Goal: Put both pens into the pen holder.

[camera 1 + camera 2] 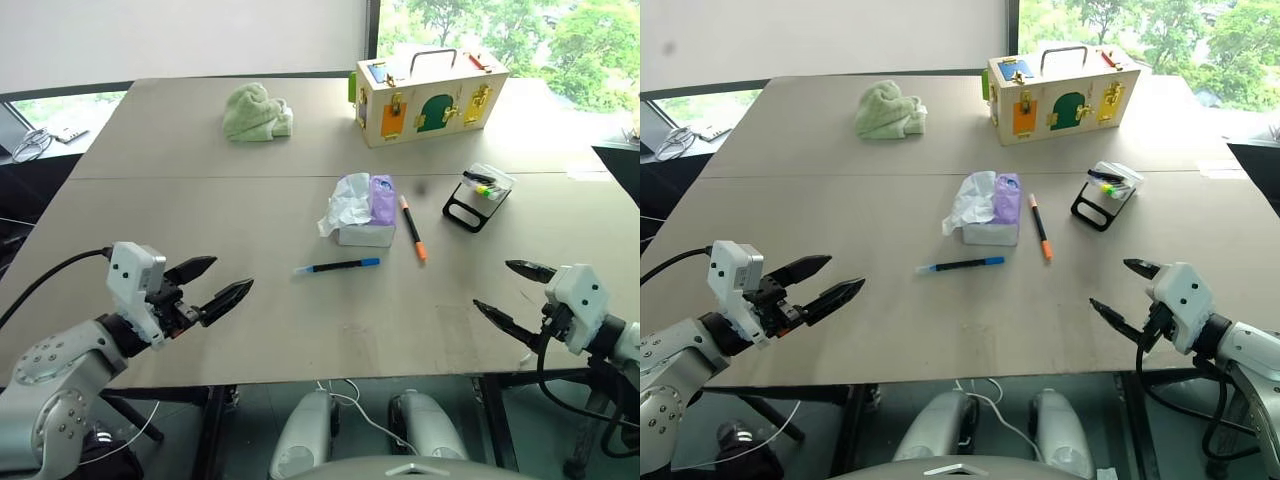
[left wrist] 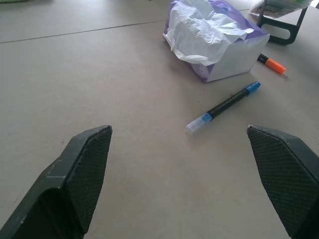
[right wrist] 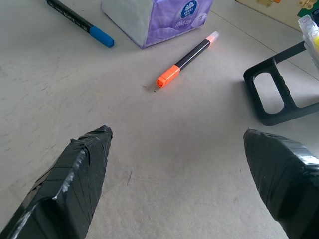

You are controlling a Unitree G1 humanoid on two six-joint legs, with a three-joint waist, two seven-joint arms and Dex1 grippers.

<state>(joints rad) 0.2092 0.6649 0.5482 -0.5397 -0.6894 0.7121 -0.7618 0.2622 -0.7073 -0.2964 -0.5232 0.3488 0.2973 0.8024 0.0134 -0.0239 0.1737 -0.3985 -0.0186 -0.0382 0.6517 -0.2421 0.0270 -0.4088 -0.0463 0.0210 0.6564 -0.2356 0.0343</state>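
The orange pen has a black body [image 1: 411, 225] [image 3: 194, 54] between its clear end and its orange end. My right gripper will close on it there.
The dark pen with the blue cap [image 1: 338, 266] lies flat in the middle of the table, just in front of a tissue pack. The orange pen [image 1: 413, 229] lies to the right of that pack, pointing towards me. The pen holder [image 1: 478, 196], a clear cup on a black frame, stands further right with yellow-green markers in it. My left gripper [image 1: 213, 286] hovers open at the table's near left edge, well short of the blue-capped pen [image 2: 224, 105]. At the near right edge my right gripper [image 1: 513, 290] is open too, with the orange pen [image 3: 187, 59] ahead of it.
A purple tissue pack [image 1: 368, 212] with crumpled white tissue sits mid-table between the pens. At the back stand a wooden box with latches [image 1: 430, 96] and a green cloth [image 1: 257, 112]. The table's front edge [image 1: 330, 378] runs just under both grippers.
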